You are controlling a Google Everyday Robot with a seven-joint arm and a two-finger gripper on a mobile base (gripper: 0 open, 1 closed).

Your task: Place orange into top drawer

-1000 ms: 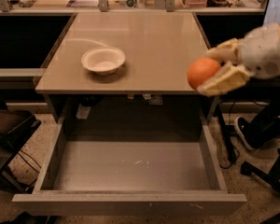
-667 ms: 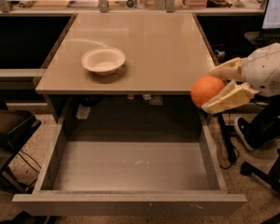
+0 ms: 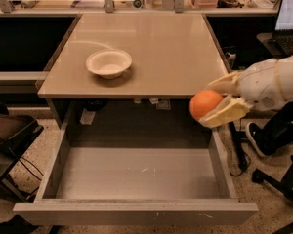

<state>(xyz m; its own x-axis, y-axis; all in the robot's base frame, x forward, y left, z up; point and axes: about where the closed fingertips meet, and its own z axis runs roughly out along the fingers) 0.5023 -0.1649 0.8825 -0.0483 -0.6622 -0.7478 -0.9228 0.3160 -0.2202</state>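
Observation:
My gripper is to release the orange, now hanging just below the tabletop's front edge, setting it free on the drawer's grey bottom, slightly off its middle (image 3: 167, 163) toward the chair legs.
My gripper (image 3: 216, 101) comes in from the right and is shut on the orange (image 3: 204, 104), a small round bright-orange fruit held between its cream fingers (image 3: 226, 112). It hangs just below the front edge of the beige tabletop, above the right rear part of the top drawer (image 3: 136, 172). The drawer is pulled fully open, with a flat grey floor, low side walls and a plain front panel. Nothing lies in it.
A white shallow bowl (image 3: 109, 63) sits on the beige tabletop (image 3: 151, 43) at the left middle. A laptop (image 3: 289, 21) stands at the far right. Chair legs (image 3: 276, 179) and cables lie on the floor to the right, a dark bag (image 3: 10, 128) to the left.
My gripper has moved down and to the left with the orange, from beside the tabletop's right edge to above the drawer's right rear corner.

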